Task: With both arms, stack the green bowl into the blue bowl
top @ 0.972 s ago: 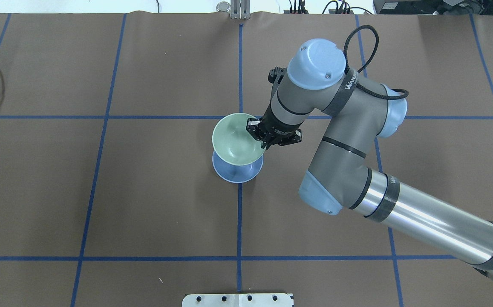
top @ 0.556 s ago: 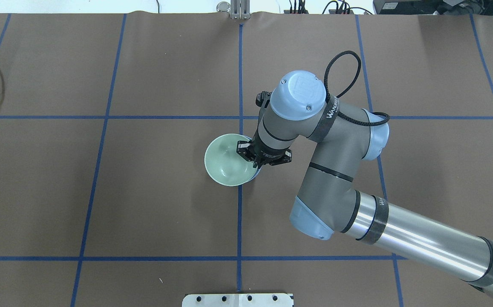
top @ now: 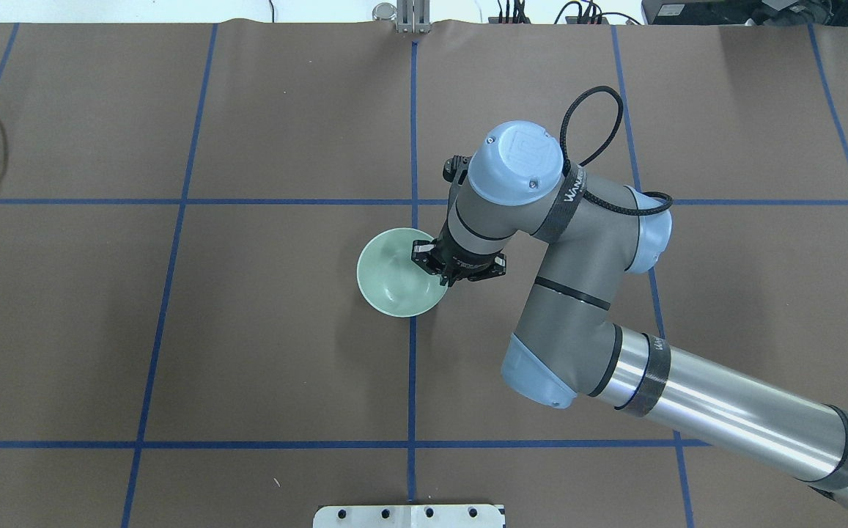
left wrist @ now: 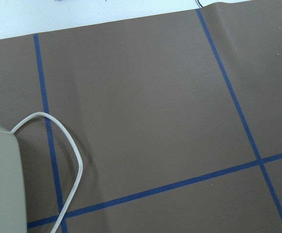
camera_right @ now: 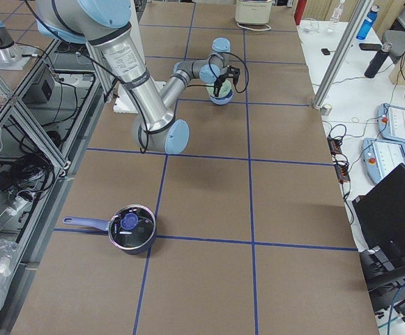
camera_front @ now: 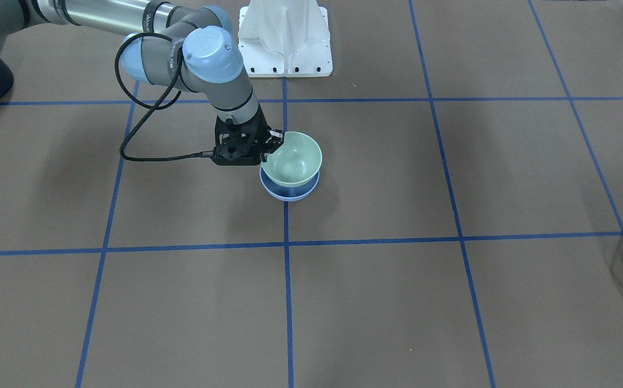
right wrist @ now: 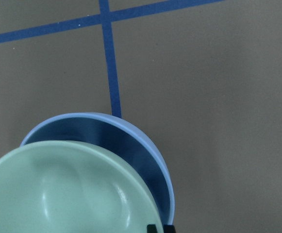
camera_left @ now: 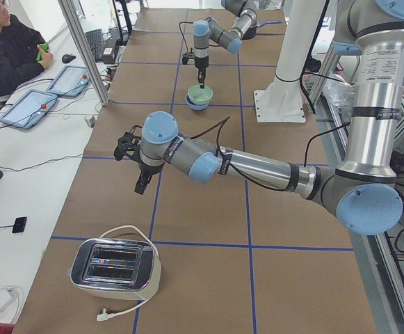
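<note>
Next, I let go of the green bowl with my right gripper down inside the blue bowl on the blue line [camera_front: 289,173] [right wrist: 96,187] near the white pedestal.
The pale green bowl [top: 398,275] is held tilted above the pale blue bowl [camera_front: 289,194] near the table's middle. In the overhead view the green bowl hides the blue one. My right gripper [top: 445,277] is shut on the green bowl's rim on the side toward its arm. The right wrist view shows the green bowl [right wrist: 68,194] lying off-centre over the blue bowl [right wrist: 136,145]. My left gripper [camera_left: 141,186] hangs above bare table far off toward the toaster end. It shows only in the exterior left view, so I cannot tell if it is open or shut.
A toaster [camera_left: 115,268] with a white cord stands at the table's left end; its edge shows in the left wrist view [left wrist: 0,184]. A lidded pot [camera_right: 131,229] stands at the right end. The white pedestal [camera_front: 284,37] is at the robot's side.
My right arm has carried the green bowl toward the robot and over the blue bowl. In the overhead view the blue bowl, exposed earlier, is now covered.
</note>
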### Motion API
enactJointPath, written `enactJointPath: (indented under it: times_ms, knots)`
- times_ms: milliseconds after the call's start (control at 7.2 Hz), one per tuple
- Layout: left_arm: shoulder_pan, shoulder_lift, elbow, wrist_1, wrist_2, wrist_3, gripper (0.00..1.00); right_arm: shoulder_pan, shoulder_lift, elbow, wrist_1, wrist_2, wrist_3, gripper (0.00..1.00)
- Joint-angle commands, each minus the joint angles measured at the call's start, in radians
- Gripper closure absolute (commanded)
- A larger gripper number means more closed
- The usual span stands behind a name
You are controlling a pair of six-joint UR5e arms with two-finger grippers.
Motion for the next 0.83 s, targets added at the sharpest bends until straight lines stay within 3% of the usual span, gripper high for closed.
enactJointPath:
  times_ms: [0, 694]
  knots:
    - [-0.029, 0.025, -0.001, 0.001, -0.001, 0.041, 0.02, 0.029, 0.001, -0.008, -0.001, 0.001, -0.008, 1.00]
    - [-0.044, 0.043, -0.002, -0.005, -0.001, 0.055, 0.02, 0.035, 0.027, -0.054, 0.041, 0.000, -0.017, 1.00]
